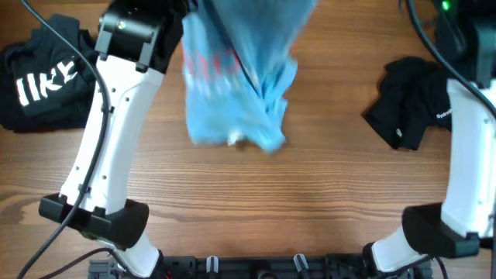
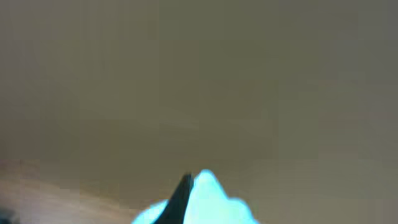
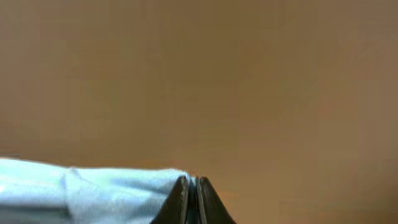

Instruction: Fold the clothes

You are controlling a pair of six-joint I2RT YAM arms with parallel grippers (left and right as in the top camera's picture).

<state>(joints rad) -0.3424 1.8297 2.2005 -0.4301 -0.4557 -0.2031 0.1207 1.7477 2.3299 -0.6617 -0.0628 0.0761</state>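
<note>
The body of the blue T-shirt hangs bunched up, so next my left gripper goes lower and holds while my right gripper grabs cloth nearer my left gripper [image 1: 204, 58] and spreads it out.
A light sky-blue T-shirt [image 1: 236, 77] with reddish lettering hangs bunched above the table's far middle, its lower edge near the wood. In the left wrist view my left gripper [image 2: 189, 186] is shut on the blue T-shirt [image 2: 214, 202]; only one dark finger [image 2: 181, 196] shows against the blurred cloth. In the right wrist view my right gripper [image 3: 194, 185] is shut, a thin edge of the blue T-shirt [image 3: 112, 190] pinched between its dark fingers [image 3: 177, 202]. Overhead, neither gripper's tips show; they are past the top edge or behind the cloth.
A black T-shirt with white lettering [image 1: 43, 77] lies at the far left. Another black garment [image 1: 411, 101] is crumpled at the right. The white left arm [image 1: 108, 132] and right arm [image 1: 469, 155] rise from bases near the front edge of the wooden table [image 1: 271, 201].
</note>
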